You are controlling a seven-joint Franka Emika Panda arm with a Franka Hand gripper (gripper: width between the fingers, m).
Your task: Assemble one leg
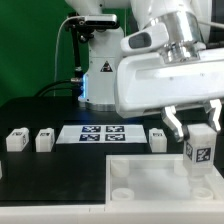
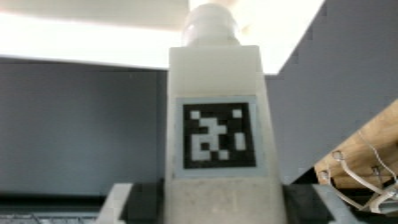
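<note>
Next, I release the leg in the round socket at the white square piece's near corner [image 1: 203, 192], straight below it. The leg is held upright over that corner.
My gripper [image 1: 200, 125] is shut on a leg [image 1: 200, 150], a small white block with a black-and-white tag facing the camera. It holds the leg upright over the near right corner of the large flat white square piece [image 1: 150, 180], at the exterior view's right. In the wrist view the leg [image 2: 221, 120] fills the middle, tag toward the camera, its round peg end pointing away, clamped between my dark pads [image 2: 143, 200]. Three more legs [image 1: 15, 139] [image 1: 43, 140] [image 1: 157, 137] lie on the black table.
The marker board [image 1: 102, 133] lies at the table's middle between the loose legs. The robot base [image 1: 100, 75] and cables stand behind it. A round corner socket [image 1: 120, 173] shows on the square piece's left part.
</note>
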